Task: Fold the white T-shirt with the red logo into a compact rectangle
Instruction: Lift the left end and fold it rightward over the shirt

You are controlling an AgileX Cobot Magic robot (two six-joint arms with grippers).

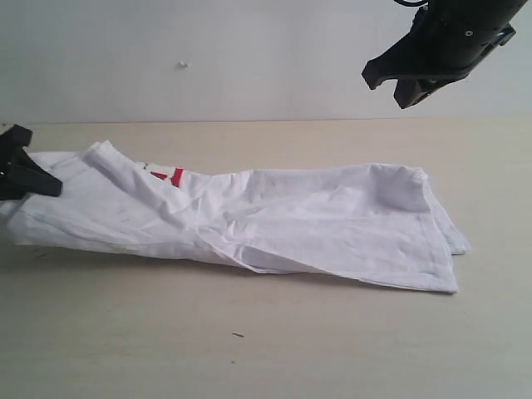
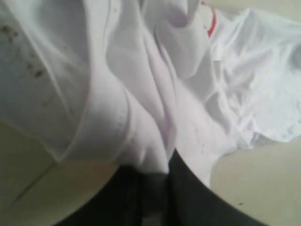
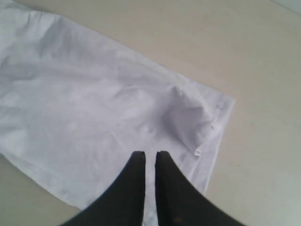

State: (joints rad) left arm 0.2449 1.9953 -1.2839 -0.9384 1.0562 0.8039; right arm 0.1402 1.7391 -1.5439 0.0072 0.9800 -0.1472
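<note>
My left gripper is to let go soon. It will release the bunched fold at the outer edge of the T-shirt's opposite end (image 1: 442,226), below my right gripper.
The white T-shirt (image 1: 274,220) lies as a long crumpled band across the table, folded lengthwise. Only a sliver of the red logo (image 1: 172,175) peeks out between folds near the left end; it shows as a red edge (image 2: 212,24) in the left wrist view. My left gripper (image 1: 25,173) sits low at the shirt's left end, shut on a bunched fold of white cloth (image 2: 150,155). My right gripper (image 1: 409,86) hangs high above the shirt's right end, fingers nearly together with nothing between them (image 3: 150,157). The shirt (image 3: 94,108) lies flat far below it.
The beige table (image 1: 274,341) runs in front of and behind the shirt. A pale wall (image 1: 249,50) stands at the back. A small dark speck (image 1: 238,335) lies on the table near the front.
</note>
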